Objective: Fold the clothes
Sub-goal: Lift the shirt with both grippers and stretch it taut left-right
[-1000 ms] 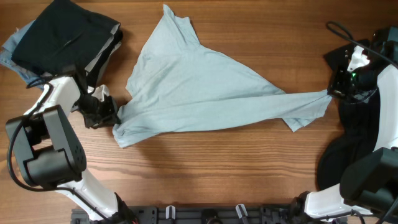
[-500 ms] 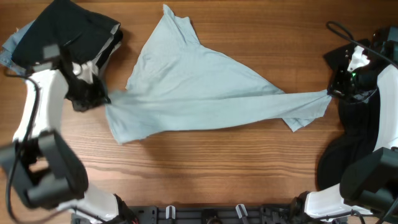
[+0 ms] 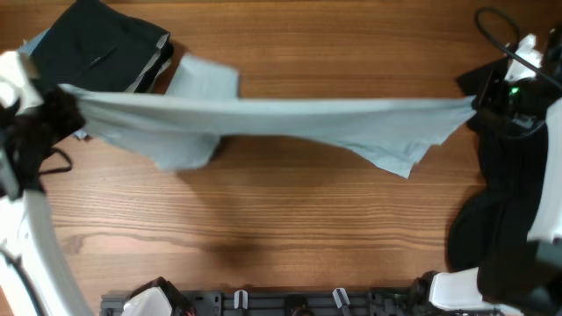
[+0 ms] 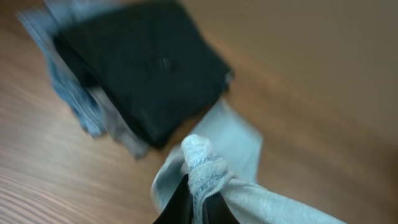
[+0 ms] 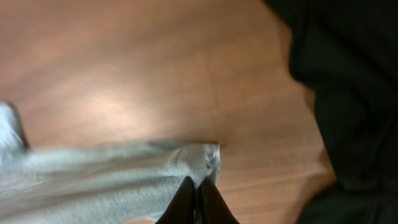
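The T-shirt end in my right gripper needs to be let go on the bare wood [image 3: 442,75] beside the back of the dark cloth heap.
The pale blue-grey T-shirt [image 3: 263,118] hangs stretched in a band above the table, held at both ends. My left gripper [image 3: 60,112] is shut on its left end, a bunched hem that shows in the left wrist view [image 4: 202,165]. My right gripper [image 3: 479,101] is shut on its right end, which shows in the right wrist view [image 5: 199,162]. Loose cloth sags below the band at the left [image 3: 180,145] and right [image 3: 399,154].
A stack of folded clothes, black on top [image 3: 92,44], lies at the back left and shows in the left wrist view [image 4: 143,68]. A heap of dark cloth [image 3: 509,193] lies along the right edge, also in the right wrist view [image 5: 348,68].
Both grippers rose and pulled apart. The shirt, lying spread on the table before, is now lifted and drawn taut between them. The left gripper moved left and back.
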`<state>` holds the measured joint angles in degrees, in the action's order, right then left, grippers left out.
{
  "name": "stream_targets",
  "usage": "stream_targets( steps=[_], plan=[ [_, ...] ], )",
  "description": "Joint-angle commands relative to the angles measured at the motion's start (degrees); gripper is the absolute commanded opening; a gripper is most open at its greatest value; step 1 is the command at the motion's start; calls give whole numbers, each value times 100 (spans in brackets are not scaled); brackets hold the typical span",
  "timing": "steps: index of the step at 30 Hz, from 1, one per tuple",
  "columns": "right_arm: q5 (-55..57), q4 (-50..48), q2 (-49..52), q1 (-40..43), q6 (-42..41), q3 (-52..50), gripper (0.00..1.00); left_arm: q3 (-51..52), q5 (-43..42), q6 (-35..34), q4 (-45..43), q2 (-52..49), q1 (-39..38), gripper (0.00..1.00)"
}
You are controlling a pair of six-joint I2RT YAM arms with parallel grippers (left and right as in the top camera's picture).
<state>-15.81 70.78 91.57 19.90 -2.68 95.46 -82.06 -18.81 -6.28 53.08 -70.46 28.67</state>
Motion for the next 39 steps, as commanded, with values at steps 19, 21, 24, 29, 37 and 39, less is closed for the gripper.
stream_targets(
  steps=[19, 21, 24, 29, 37, 39],
  plan=[
    [-39, -857, -3410, 4, -256, 258, 4, -1915, -256, -168, 306, 741, 511, 4],
    [142, -796, -3650, 4, -439, 260, 4, -2006, 24, -168, 404, 852, 511, 4],
    [302, -647, -3969, 4, -505, 260, 4, -2116, 739, -168, 619, 1126, 511, 4],
    [824, -144, -3976, 4, -643, 258, 4, -2114, 960, -170, 723, 1325, 415, 4],
    [638, -70, -2483, 4, -782, 258, 4, -2114, 470, 9, 413, -400, -776, 4],
    [592, -90, -1812, 4, -785, 258, 4, -2114, 474, 140, 122, -1073, -1156, 4]
  ],
)
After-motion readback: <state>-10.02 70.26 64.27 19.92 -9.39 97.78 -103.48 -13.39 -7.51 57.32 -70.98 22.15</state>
